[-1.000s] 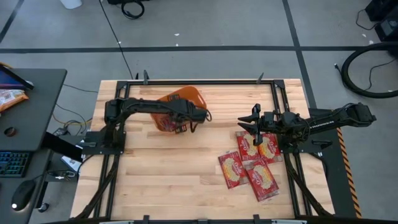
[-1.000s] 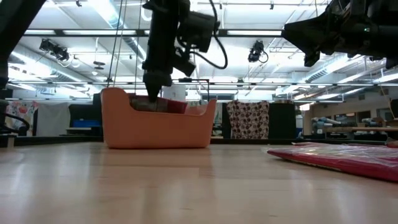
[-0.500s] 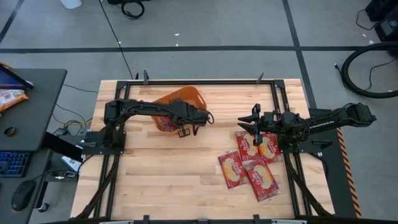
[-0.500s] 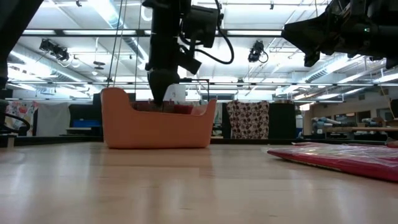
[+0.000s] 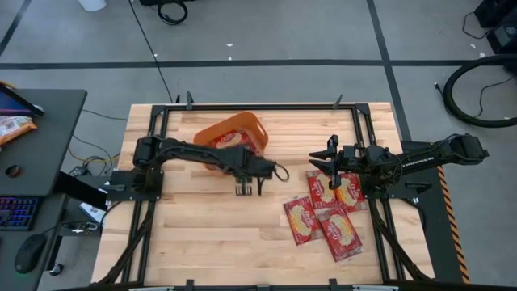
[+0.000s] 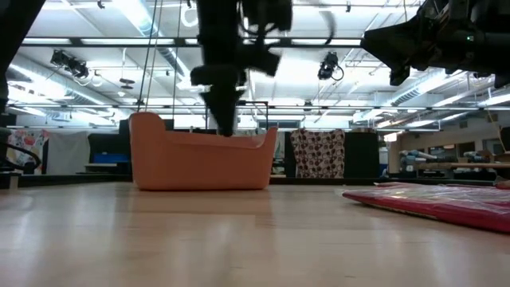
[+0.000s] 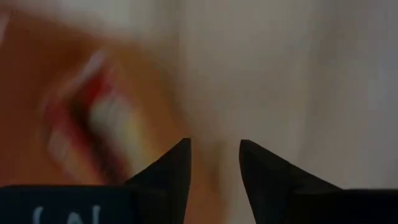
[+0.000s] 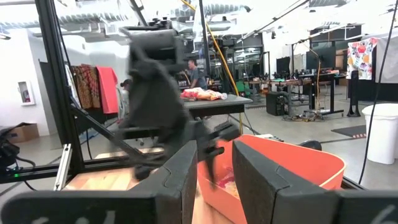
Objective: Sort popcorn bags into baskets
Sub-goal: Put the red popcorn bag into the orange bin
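Note:
The robot's left gripper needs to next go to the loose popcorn bag closest to it and grab (image 5: 297, 241) that bag's near corner, on the side toward this gripper.
The orange basket (image 5: 242, 123) stands at the table's far middle, with red popcorn bags (image 5: 229, 139) lying inside it; in the low view only the basket's wall (image 6: 203, 163) shows. My left gripper (image 5: 250, 192) hangs open over bare wood just near of the basket, nothing between its fingers (image 7: 214, 155). Several more popcorn bags (image 5: 323, 214) lie flat on the table at the right, seen edge-on in the low view as popcorn bags (image 6: 446, 203). My right gripper (image 5: 317, 162) waits open above their far-left corner, empty.
Black frame rails run along the table's far, left and right edges (image 5: 266, 105). Bare wood lies between the basket and the loose bags and along the near edge (image 5: 210, 242). A dark desk (image 5: 32, 153) with a keyboard stands left of the table.
My left gripper has drawn out of the basket toward the table's near edge and a little to the right, and it has opened. The red packet it stood on stays in the basket. My right arm has kept still.

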Motion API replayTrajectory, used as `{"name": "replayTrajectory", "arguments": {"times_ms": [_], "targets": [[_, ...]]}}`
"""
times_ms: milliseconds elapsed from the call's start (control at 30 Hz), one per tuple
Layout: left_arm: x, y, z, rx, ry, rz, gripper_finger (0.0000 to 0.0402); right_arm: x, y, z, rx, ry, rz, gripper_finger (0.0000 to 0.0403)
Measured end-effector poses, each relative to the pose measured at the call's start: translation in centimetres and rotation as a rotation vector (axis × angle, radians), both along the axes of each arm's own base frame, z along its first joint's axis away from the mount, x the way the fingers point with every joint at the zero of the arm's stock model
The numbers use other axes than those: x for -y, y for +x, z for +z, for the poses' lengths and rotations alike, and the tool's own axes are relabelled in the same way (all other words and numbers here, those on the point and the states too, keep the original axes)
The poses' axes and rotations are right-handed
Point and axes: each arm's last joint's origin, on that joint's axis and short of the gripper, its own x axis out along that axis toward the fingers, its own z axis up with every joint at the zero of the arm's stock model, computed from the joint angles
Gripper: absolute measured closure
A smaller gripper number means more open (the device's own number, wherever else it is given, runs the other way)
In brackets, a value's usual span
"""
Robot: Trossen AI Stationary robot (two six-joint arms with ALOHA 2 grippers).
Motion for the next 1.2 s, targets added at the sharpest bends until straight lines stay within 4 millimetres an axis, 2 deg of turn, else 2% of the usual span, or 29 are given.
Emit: {"name": "replayTrajectory", "arguments": {"times_ms": [233, 333, 533, 867, 1200], "targets": [[4.3, 2.5, 0.3, 0.211, 0.039, -0.337, 0.026, 0.0, 0.0, 0.0, 0.0, 0.0, -0.001, 0.0295], [6.0, 3.7, -0.1, 0.298, 0.075, -0.426, 0.026, 0.0, 0.0, 0.0, 0.001, 0.0, -0.001, 0.0295], [8.4, 5.3, -2.1, 0.362, 0.153, -0.533, 0.026, 0.1, 0.0, 0.2, 0.019, 0.002, -0.036, 0.0296], [9.8, 6.7, -6.7, 0.317, 0.17, -0.686, 0.026, 0.2, -0.1, 0.2, 0.014, 0.01, -0.076, 0.0295], [10.9, 7.7, -9.7, 0.265, 0.292, -0.988, 0.026, 0.2, 0.0, 0.1, 0.001, 0.009, -0.074, 0.0295]]}}
